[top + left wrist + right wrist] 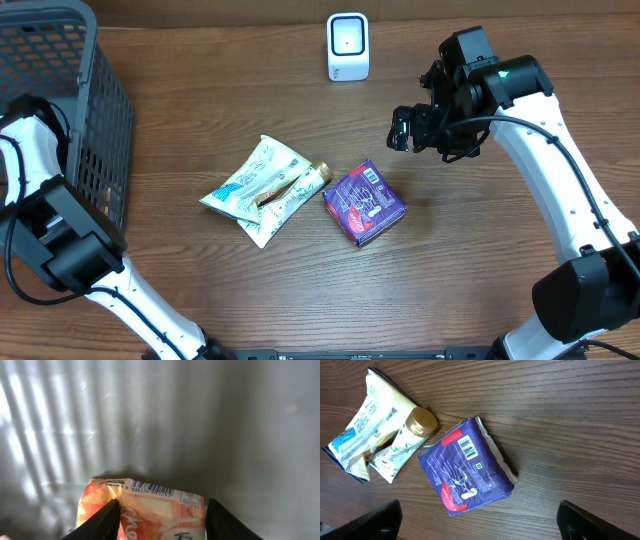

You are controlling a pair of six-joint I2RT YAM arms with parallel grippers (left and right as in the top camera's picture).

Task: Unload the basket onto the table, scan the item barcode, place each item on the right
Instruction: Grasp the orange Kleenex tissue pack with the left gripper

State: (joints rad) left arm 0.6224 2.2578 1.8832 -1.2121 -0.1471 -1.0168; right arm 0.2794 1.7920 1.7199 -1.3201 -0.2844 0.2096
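Note:
The slanted orange packet has one finger of my left gripper lying over it, so I will open wider, turn square and grip its side edges (82, 507) before I lift it.
My left gripper (162, 517) is down inside the dark basket (75, 90), out of sight from overhead. Its jaws stand apart around an orange packet (150, 510) lying on the basket floor. The left finger (102, 522) overlaps the packet and the right one sits at its edge. A barcode (152, 488) runs along the packet's top edge. My right gripper (400, 130) hovers open over the table, empty, above and right of a purple pack (465, 465) with its barcode facing up. The white scanner (347, 47) stands at the back centre.
A white-green pouch (250, 178) and a gold-capped tube (295, 185) lie left of the purple pack (364, 203). The basket fills the table's back left corner.

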